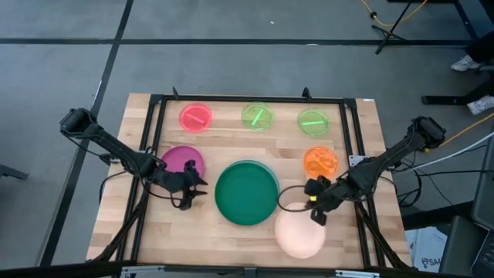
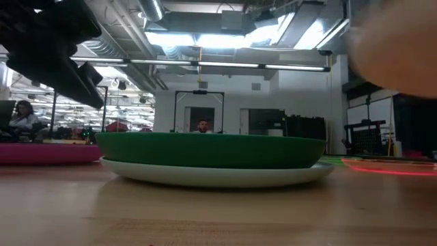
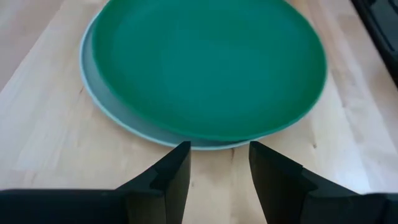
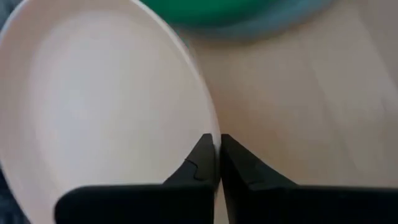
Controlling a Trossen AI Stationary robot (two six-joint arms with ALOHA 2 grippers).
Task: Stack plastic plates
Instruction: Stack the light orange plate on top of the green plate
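Next, my left gripper goes to the magenta plate's near-side rim [image 1: 198,174] and closes there, because that plate goes onto the stack.
A dark green plate [image 1: 247,193] lies on a light blue plate [image 3: 118,115] at the table's middle. The magenta plate [image 1: 183,161] lies flat to their left. Along the far side lie a pink-red plate [image 1: 195,117] and two lime green plates [image 1: 257,116] [image 1: 314,121]. An orange plate [image 1: 319,161] lies at the right. My left gripper [image 1: 199,188] is open, just left of the green plate, its fingers [image 3: 171,177] touching nothing. My right gripper [image 1: 316,212] is shut on the peach plate [image 1: 299,235] near the table's near edge. My right gripper pinches the peach plate's rim [image 4: 213,134] between its two fingers, one on the upper face and one beneath. It comes slanting down from the table's right. The plate [image 2: 399,48] is lifted clear of the table, reaching out from the fingers toward the near edge.
A black metal frame [image 1: 255,100] runs round the wooden table [image 1: 231,247]. Bare wood shows along the near edge, left of the peach plate. People sit in the room beyond [image 2: 202,126].
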